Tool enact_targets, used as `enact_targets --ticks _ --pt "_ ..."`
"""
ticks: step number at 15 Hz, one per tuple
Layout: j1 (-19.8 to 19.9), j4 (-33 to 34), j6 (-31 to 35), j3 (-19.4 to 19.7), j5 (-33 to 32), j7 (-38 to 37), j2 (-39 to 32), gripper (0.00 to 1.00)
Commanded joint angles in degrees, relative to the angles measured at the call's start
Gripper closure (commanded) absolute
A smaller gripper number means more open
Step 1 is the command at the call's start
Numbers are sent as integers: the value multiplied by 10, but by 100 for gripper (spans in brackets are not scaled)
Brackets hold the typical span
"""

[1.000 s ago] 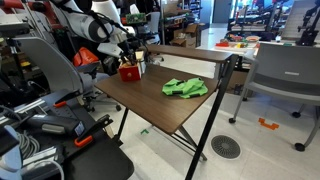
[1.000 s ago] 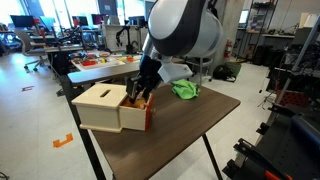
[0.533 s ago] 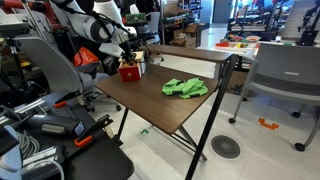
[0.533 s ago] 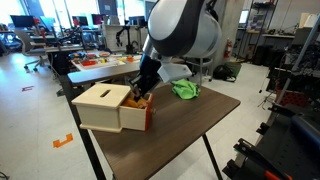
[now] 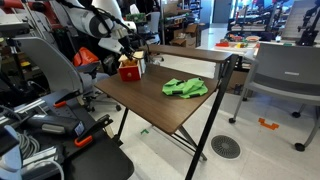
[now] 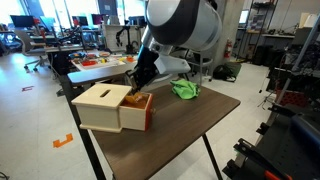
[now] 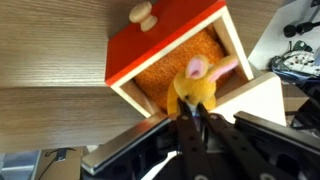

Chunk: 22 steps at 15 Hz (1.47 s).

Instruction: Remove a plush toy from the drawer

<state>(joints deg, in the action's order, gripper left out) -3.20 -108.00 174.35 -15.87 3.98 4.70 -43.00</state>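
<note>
The robot's gripper needs to set the yellow plush toy, now over the drawer's near edge, down on the brown table (image 5: 152,83) between the drawer and the green soft thing.
The drawer (image 7: 165,50) stands pulled open in the wrist view, with a red front, a pale knob and an orange-lined inside. A yellow plush toy (image 7: 197,85) with pink ears sits over the drawer's near edge. My gripper (image 7: 190,112) is shut on the toy's lower part, fingers close together. In both exterior views the gripper (image 6: 138,87) (image 5: 132,62) hangs just above the open drawer (image 6: 140,110) (image 5: 128,72) at the table's corner. The toy itself shows there as a small yellow-orange shape at the open drawer.
A green soft thing (image 5: 185,88) (image 6: 184,89) lies on the brown table (image 5: 160,112) (image 6: 190,130), apart from the drawer. The drawer's pale wooden housing (image 6: 100,108) sits at the table edge. Chairs, cables and lab clutter surround the table.
The jaws have closed on the yellow plush toy, and the gripper has risen a little above the open drawer.
</note>
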Motion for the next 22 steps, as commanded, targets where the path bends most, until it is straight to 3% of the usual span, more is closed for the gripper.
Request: enact_targets --ticks 1,5,9,10,13,19,22 --pt "50 -54 10 -40 13 4 63 98" --pt "88 -89 20 -28 14 7 94 98" --pt "111 -121 41 16 11 -5 94 98" --pt "100 -128 58 44 7 -15 87 98" --pt "93 -131 80 78 8 -36 62 98" --pt "98 -128 95 78 11 -63 23 98" --pt "72 -126 103 105 10 -78 12 98"
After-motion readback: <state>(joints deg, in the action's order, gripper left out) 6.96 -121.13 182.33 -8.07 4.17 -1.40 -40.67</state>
